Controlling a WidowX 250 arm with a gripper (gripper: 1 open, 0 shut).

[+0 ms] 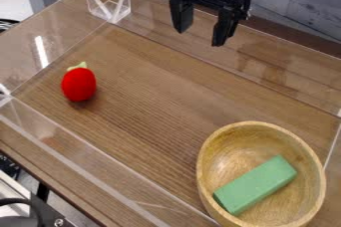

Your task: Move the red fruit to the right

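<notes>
My gripper will grip the red fruit at its green-tipped end (pixel 78 72), the end farther away from the wooden bowl.
The red fruit (pixel 80 84) is a small roundish toy with a tiny green tip, lying on the wooden tabletop at the left. My gripper (pixel 200 28) hangs near the top centre, pointing down, well to the right of and behind the fruit. Its two black fingers stand apart with nothing between them, so it is open.
A wooden bowl (pixel 218 153) sits at the lower right with a green rectangular block (pixel 256 186) in it. Clear acrylic walls (pixel 40 47) ring the table, with a small clear folded piece (pixel 110 8) at the back left.
</notes>
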